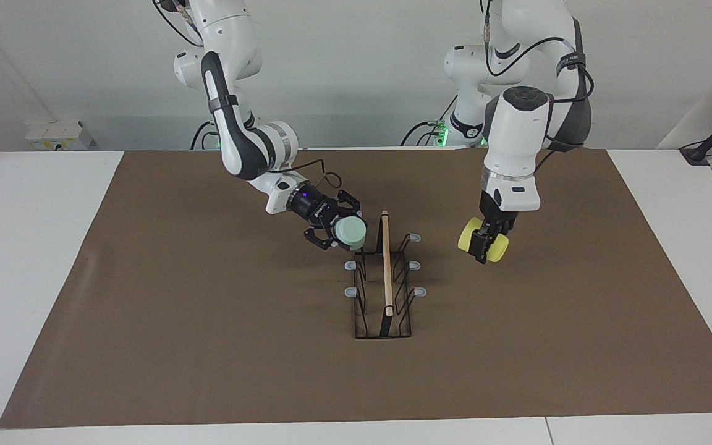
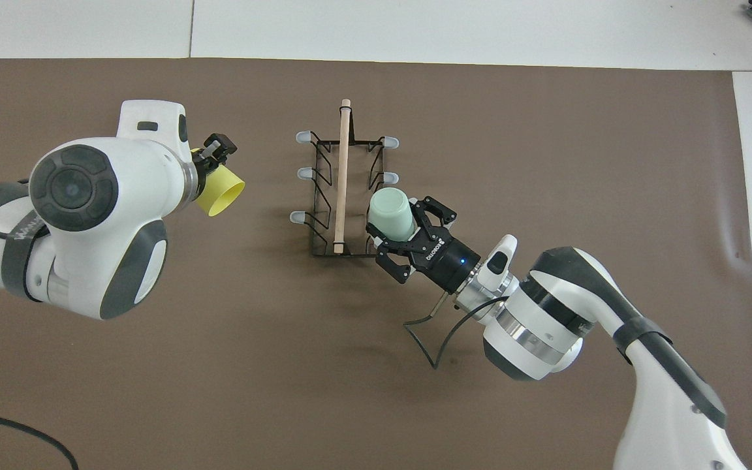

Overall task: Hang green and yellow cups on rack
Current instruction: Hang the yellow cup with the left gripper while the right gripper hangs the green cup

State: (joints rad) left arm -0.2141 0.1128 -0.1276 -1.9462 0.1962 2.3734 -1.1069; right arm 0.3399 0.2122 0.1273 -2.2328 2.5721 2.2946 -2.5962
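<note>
Next, I release the pale green cup from my right gripper on the rack's peg (image 2: 385,223) nearest the robots, facing away from the yellow cup.
The black wire rack (image 1: 383,290) (image 2: 343,196) with a wooden rod along its top stands mid-mat, its grey-tipped prongs pointing up. My right gripper (image 1: 342,232) (image 2: 401,225) is shut on the pale green cup (image 1: 351,232) (image 2: 391,214), held tilted over the rack's prong nearest the robots on the right arm's side. My left gripper (image 1: 487,243) (image 2: 214,171) is shut on the yellow cup (image 1: 483,241) (image 2: 220,193), held on its side above the mat beside the rack, toward the left arm's end.
A brown mat (image 1: 207,346) covers the white table (image 1: 28,247). A black cable (image 2: 4,424) hangs from the left arm, above the mat. The rack's other prongs (image 1: 419,291) are bare.
</note>
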